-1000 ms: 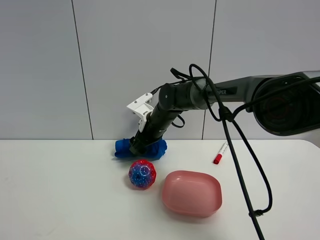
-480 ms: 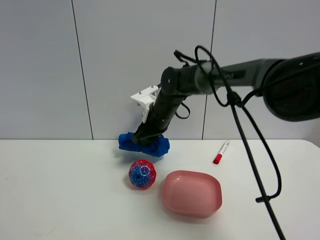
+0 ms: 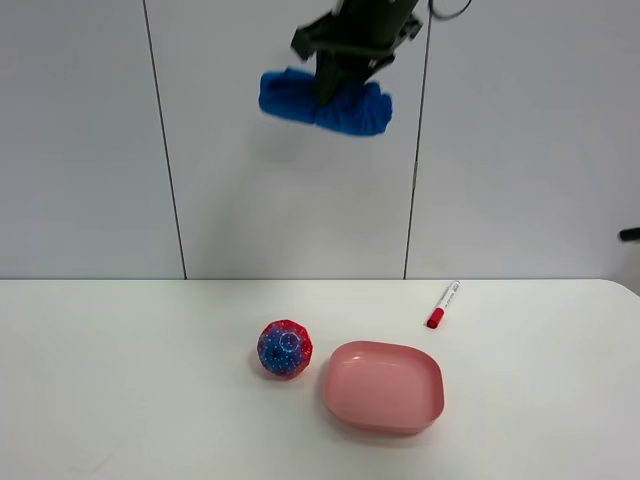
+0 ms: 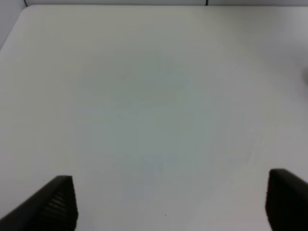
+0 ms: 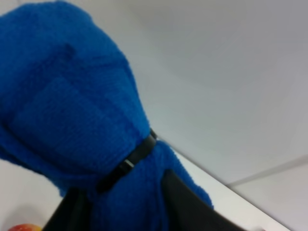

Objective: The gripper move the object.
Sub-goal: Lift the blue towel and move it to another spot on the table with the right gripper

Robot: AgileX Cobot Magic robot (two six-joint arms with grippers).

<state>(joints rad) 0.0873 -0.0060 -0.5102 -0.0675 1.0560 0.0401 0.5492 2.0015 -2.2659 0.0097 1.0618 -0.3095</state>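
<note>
My right gripper needs to let go of the blue rolled towel on the bare table across the pink bowl from the ball [image 3: 544, 394].
A blue rolled towel [image 3: 325, 100], bound by a black band, hangs high in the air in front of the wall, near the top of the exterior view. My right gripper [image 3: 337, 88] is shut on it from above; most of the arm is out of frame. In the right wrist view the towel [image 5: 72, 110] fills the left part of the picture, with the dark fingers [image 5: 192, 209] at the bottom. My left gripper [image 4: 168, 207] is open and empty over bare white table [image 4: 154, 96]; it does not show in the exterior view.
A red and blue ball [image 3: 285, 348] lies on the white table [image 3: 120, 380] near the middle. A pink bowl [image 3: 384, 386] sits just right of it. A red marker [image 3: 441, 304] lies at the back right, near the wall.
My right gripper has lifted the blue towel from the table's back edge, up and slightly right, to the top of the view. The ball, bowl and marker have not moved.
</note>
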